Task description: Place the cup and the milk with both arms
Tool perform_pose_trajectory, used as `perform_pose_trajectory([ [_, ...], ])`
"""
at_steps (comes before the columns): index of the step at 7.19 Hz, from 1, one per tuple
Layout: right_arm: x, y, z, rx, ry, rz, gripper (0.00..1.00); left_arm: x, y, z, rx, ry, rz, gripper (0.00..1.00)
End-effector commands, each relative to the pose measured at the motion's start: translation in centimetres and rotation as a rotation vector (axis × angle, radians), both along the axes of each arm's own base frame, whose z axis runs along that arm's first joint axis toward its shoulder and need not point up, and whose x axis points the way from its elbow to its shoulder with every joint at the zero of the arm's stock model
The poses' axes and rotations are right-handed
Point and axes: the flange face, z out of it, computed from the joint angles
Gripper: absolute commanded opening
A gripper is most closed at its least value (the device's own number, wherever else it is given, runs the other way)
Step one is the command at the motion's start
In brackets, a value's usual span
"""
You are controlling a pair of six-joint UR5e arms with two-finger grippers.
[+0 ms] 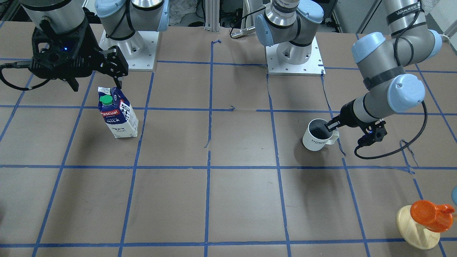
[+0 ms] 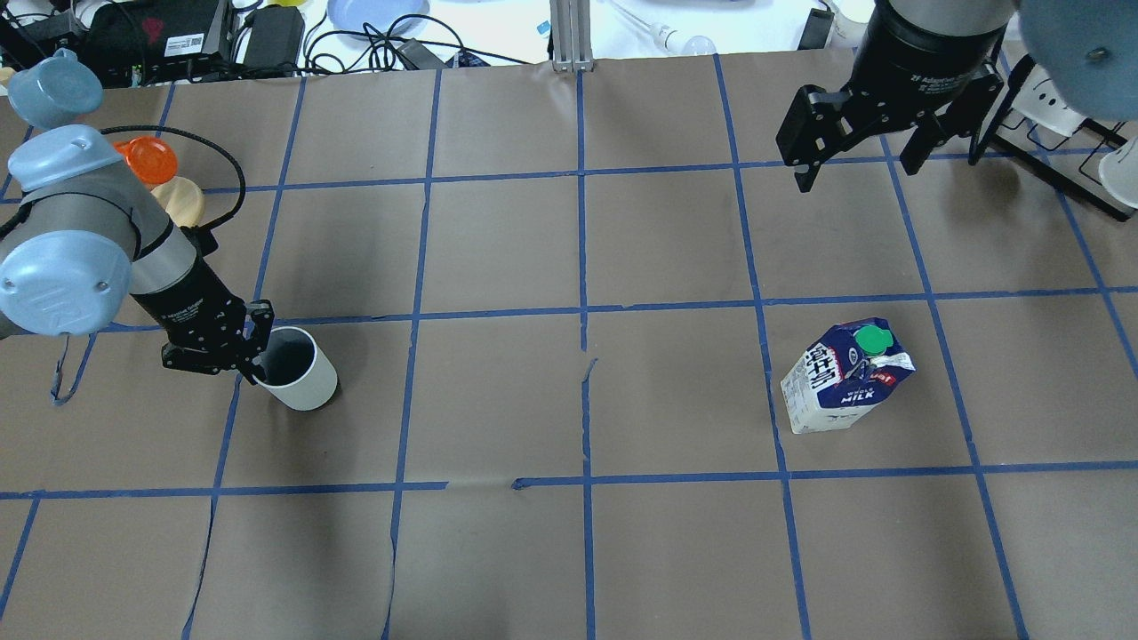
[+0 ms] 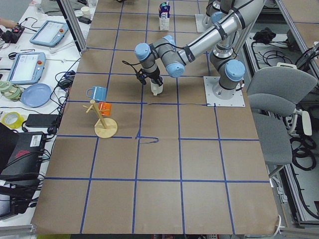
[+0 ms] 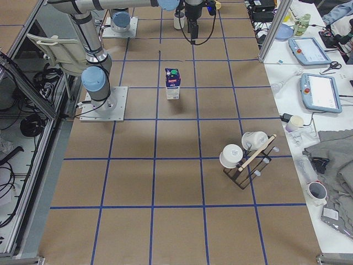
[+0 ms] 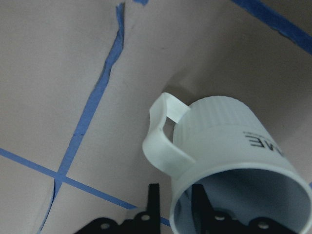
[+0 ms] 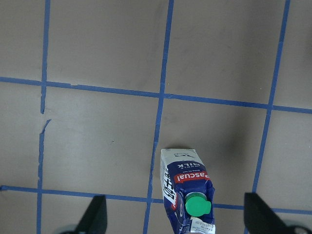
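I will set the white cup on the middle blue tape line (image 1: 209, 197) just past its central crossing with my left gripper.
The white cup (image 1: 316, 137) stands on the brown table on my left side; it also shows in the overhead view (image 2: 302, 382) and the left wrist view (image 5: 229, 131). My left gripper (image 1: 334, 125) straddles the cup's wall beside the handle, one finger inside and one outside (image 5: 154, 204). It is not yet closed on the wall. The milk (image 1: 119, 116) stands upright on my right side (image 2: 845, 382). My right gripper (image 2: 858, 173) hangs open and empty above and beyond the milk (image 6: 187, 190).
An orange cup on a wooden stand (image 1: 430, 216) and a light-blue cup (image 2: 53, 84) sit at my far left. A mug rack (image 4: 245, 157) stands at my far right. The arm bases (image 1: 294, 53) are bolted at the table's rear.
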Motion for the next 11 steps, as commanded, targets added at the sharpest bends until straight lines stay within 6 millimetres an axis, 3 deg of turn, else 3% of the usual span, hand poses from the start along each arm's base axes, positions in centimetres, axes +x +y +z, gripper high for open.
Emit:
perform_pose_trajectory([
  [1,0.0,0.0,0.0,0.001,0.0,0.0,1.0,-0.6,-2.6,3.6,-0.049,0.0,0.039,0.0],
  [3,-0.1,-0.1,0.0,-0.001,0.0,-0.001,1.0,-4.9,-6.1,9.0,-0.1,0.004,0.004,0.0],
  [4,-0.1,-0.1,0.0,-0.001,0.0,-0.001,1.0,-7.4,-7.5,9.1,-0.109,0.03,0.01,0.0],
  [7,-0.1,-0.1,0.0,-0.001,0.0,-0.001,1.0,-18.9,-9.3,7.9,-0.123,0.038,0.009,0.0],
  [9,-0.1,-0.1,-0.1,0.002,0.0,-0.001,1.0,-23.8,-11.4,6.7,-0.115,0.05,0.044,0.0],
  [10,-0.1,-0.1,-0.1,0.002,0.0,-0.001,1.0,-27.7,-11.8,6.0,-0.133,0.068,0.072,0.0],
  [11,-0.1,-0.1,-0.1,0.002,0.0,-0.003,1.0,-30.2,-12.6,4.5,-0.159,0.085,0.107,0.0],
])
